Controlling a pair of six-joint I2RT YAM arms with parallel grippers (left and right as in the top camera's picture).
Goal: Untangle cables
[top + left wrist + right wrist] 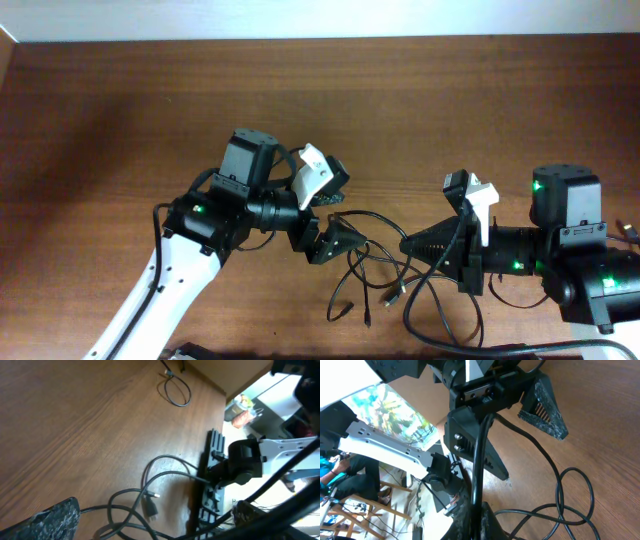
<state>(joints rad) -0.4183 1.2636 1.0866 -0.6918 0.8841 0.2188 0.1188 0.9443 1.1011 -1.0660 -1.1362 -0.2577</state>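
The cable in my right gripper runs low into the crossed loops of the tangle. Next, my left gripper grabs that cable (374, 214) and raises it high above the tangle.
Several black cables (385, 275) lie tangled on the wooden table between my two grippers. My left gripper (325, 240) is open, with its fingers spread wide above the left side of the tangle. In the left wrist view the left gripper (150, 527) has cable loops and a USB plug (150, 507) under it. My right gripper (407, 243) is shut on a black cable. In the right wrist view the right gripper (479, 510) holds this cable (479, 460) in a slack loop, and it runs up between the left gripper's open fingers.
Loose cable ends trail toward the table's front edge (345, 305). A separate small cable loop (177, 392) lies near the table edge in the left wrist view. Beyond the table, chairs and room clutter (350, 500) are visible.
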